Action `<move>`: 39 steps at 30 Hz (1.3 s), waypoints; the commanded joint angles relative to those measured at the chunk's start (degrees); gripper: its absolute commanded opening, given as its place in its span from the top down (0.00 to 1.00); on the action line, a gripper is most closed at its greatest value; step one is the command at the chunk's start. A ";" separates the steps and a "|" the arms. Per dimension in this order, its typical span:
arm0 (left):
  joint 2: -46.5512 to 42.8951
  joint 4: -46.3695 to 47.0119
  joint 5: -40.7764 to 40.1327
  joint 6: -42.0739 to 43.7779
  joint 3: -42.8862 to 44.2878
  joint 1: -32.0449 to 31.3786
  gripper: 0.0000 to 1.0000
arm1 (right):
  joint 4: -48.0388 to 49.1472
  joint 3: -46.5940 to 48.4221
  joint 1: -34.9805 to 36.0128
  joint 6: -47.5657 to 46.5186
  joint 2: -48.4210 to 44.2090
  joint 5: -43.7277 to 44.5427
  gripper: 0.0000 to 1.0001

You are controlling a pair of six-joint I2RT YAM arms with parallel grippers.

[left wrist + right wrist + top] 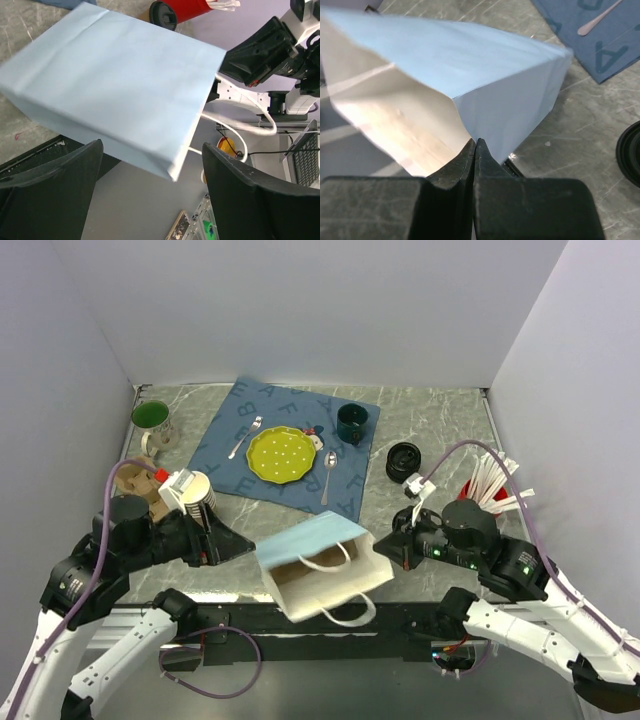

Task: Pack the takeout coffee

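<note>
The bag's opening faces the near table edge; my right gripper needs to stand the bag up, retake its rim (380, 553) and turn the opening toward my left gripper.
The takeout coffee (404, 456) stands on the marble table right of the blue mat. From above I see mostly its round black lid, and its edge shows in the right wrist view (631, 161). A light blue paper bag (310, 540) hangs in the air from my right gripper, with its mouth toward the arms. My right gripper (383, 543) is shut on the rim of the bag (485, 65), its jaws (476, 142) pinched together on the paper. My left gripper (240, 545) is open beside the bag's left side (115, 75), with nothing between its fingers (152, 150).
A blue letter mat (240, 425) carries a yellow plate (279, 454), a fork (244, 437), a spoon (328, 472) and a dark green mug (352, 423). At the far left stands another green mug (152, 418), with stacked tan cups (133, 483) nearer. A red holder of white sticks (490, 485) stands at right.
</note>
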 commanded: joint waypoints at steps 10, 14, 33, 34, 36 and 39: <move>4.56 -2.85 -3.99 -0.28 1.43 -0.14 0.13 | -2.28 0.38 0.21 2.51 2.52 -1.45 1.00; 9.91 -3.82 -8.55 0.51 7.82 -0.14 0.12 | -9.74 11.79 0.21 7.08 10.14 1.27 1.00; 21.27 -14.55 -15.51 -1.68 21.65 -0.14 0.19 | -28.12 34.83 -0.49 15.36 27.92 13.39 0.75; 21.09 -14.72 -15.86 -1.86 21.39 -0.14 0.19 | -30.39 35.98 -0.40 15.18 29.75 14.45 0.71; 21.09 -15.07 -16.39 -1.77 20.34 -0.14 0.19 | -32.95 38.79 -0.40 15.18 31.17 16.56 0.61; 21.70 -12.71 -17.35 -0.19 19.89 -0.14 0.19 | -36.29 41.34 -0.40 15.79 32.32 19.29 0.56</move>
